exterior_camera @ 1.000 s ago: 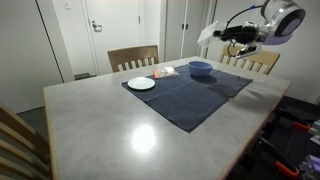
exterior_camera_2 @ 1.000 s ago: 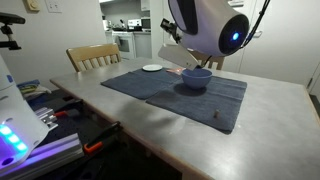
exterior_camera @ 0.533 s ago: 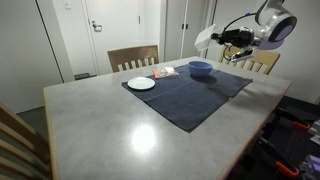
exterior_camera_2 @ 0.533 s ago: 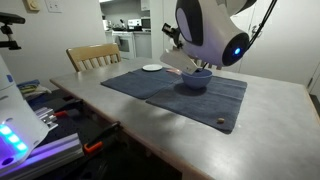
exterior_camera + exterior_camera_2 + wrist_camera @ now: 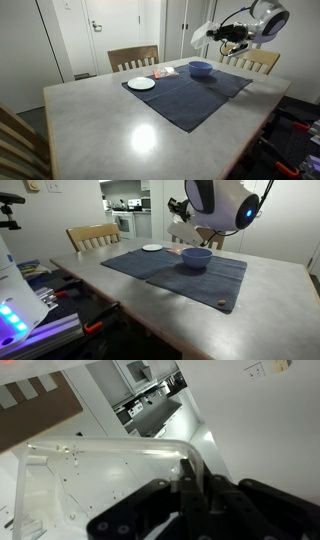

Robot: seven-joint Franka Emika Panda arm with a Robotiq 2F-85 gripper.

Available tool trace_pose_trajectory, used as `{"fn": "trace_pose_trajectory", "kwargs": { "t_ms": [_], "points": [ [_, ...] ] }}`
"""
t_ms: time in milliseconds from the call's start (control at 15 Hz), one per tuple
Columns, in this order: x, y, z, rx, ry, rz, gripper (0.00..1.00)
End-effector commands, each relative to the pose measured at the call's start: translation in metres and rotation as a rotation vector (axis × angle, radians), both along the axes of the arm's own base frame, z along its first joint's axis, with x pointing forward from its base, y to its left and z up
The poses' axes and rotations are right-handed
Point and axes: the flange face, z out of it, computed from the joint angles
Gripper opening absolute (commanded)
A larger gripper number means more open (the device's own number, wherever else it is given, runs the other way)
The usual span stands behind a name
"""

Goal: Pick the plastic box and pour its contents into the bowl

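Next, my gripper sets the plastic box down on the middle of the dark mat [image 5: 190, 88], in front of the bowl.
My gripper [image 5: 222, 34] hangs in the air above and behind the bowl, shut on the rim of the plastic box [image 5: 203, 36], a clear tub held tilted. In the wrist view the fingers [image 5: 190, 472] pinch the clear wall of the box [image 5: 95, 490], which fills the left of the frame; I cannot tell what is inside it. The deep-blue bowl [image 5: 200, 69] stands on the far end of the dark mat [image 5: 185, 95], below the box. In an exterior view the bowl [image 5: 195, 258] sits under the gripper [image 5: 180, 210].
A white plate [image 5: 141, 84] and an orange-and-white packet [image 5: 163, 72] lie on the mat's far side. Wooden chairs [image 5: 133, 57] stand behind the grey table [image 5: 120, 130]. A small dark bit [image 5: 222, 304] lies at the mat's corner.
The arm has risen and turned, carrying the box higher above the bowl. The bowl, plate and packet have not moved.
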Motion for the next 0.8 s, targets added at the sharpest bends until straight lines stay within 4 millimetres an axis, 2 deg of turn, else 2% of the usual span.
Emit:
{"fn": "trace_pose_trajectory", "kwargs": {
  "t_ms": [0,267,733],
  "points": [
    [0.025,0.005,0.022,-0.074,0.097,0.031,0.02],
    [0.052,0.023,0.032,-0.170,0.247,0.050,0.02],
    [0.065,0.076,0.031,-0.382,0.486,0.130,0.02]
  ]
}}
